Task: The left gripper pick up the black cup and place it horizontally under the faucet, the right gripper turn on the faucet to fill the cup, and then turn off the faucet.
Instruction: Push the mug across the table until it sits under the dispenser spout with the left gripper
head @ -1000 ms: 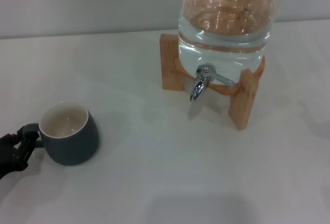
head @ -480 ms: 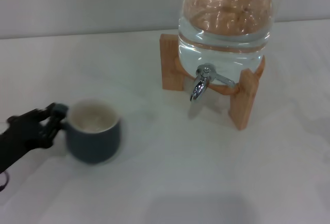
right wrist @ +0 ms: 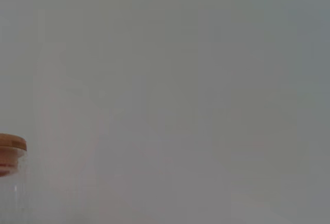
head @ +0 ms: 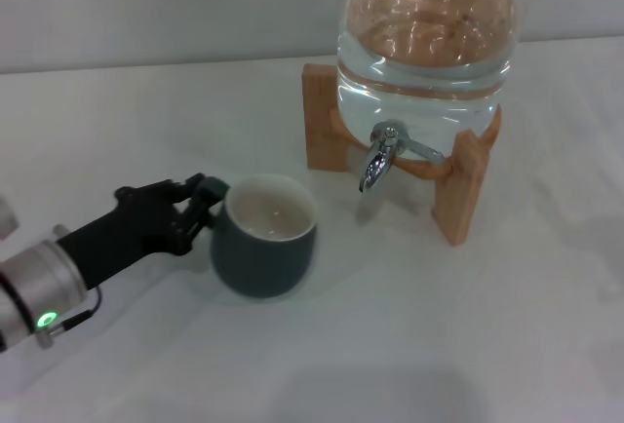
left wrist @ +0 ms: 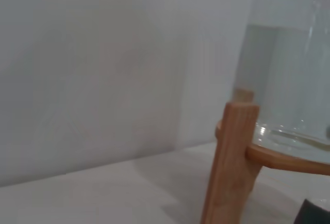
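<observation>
The robot's left gripper will release the black cup, now upright to the left of the faucet, on the white table [head: 368, 282] under the faucet's tip, before the wooden stand.
The black cup [head: 264, 238] is upright, its cream inside showing, left of and in front of the faucet [head: 378, 157]. My left gripper [head: 200, 204] is shut on the cup's small handle and holds it from the left; its silver arm with a green light reaches in from the lower left. The chrome faucet hangs from the big clear glass water jar [head: 426, 33], which is about half full. A dark corner of the cup [left wrist: 313, 212] shows in the left wrist view. The right gripper is out of view.
The jar rests on a light wooden stand [head: 458, 184], also seen in the left wrist view [left wrist: 229, 162]. The white table [head: 390, 345] spreads around it. The right wrist view shows only a grey wall and the jar's orange lid edge [right wrist: 10, 152].
My left gripper has carried the cup by its handle from the table's left edge to the right, toward the faucet. The jar and faucet have not moved.
</observation>
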Controlling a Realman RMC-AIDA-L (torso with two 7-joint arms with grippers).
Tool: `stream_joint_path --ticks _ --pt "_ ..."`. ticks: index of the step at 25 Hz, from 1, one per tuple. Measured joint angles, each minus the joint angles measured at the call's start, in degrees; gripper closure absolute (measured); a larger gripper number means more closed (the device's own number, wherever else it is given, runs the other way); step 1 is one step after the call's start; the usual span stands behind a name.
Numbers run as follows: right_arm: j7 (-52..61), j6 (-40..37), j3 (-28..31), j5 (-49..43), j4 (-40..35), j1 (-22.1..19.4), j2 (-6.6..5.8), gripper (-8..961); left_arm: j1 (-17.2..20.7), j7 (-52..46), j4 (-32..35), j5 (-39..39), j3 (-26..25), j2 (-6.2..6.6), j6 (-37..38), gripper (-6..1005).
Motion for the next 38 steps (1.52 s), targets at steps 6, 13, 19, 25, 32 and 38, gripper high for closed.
stream_joint_path --ticks 6,13,19,25,32,38 --pt "0.0 0.0 0.0 0.0 0.0 0.5 -0.01 159 -3.1 0.5 -4.2 0.0 0.3 -0.07 4.1 816" --pt "-0.3 -0.3 -0.1 0.0 -0.2 1.1 -0.07 160 -7.2 2.8 -9.2 0.2 0.1 -0.19 10.6 817" --pt "-0.4 -0.4 -0.1 -0.1 -0.5 1.4 -0.10 161 -9.3 4.3 -11.1 -0.7 -0.2 -0.36 11.9 821" --pt "-0.5 -1.0 -0.2 -0.1 -0.6 1.6 -0.17 161 -12.3 6.1 -13.7 -0.9 -0.6 -0.64 15.7 829" --pt "-0.5 -1.3 -0.2 -0.1 -0.6 1.8 -0.24 162 -13.9 8.5 -16.5 -0.7 -1.3 -0.70 18.9 833" --pt "-0.5 -2.0 -0.2 -0.1 -0.7 1.8 -0.37 163 -12.6 8.6 -16.7 -0.3 -1.7 -0.71 19.0 846"
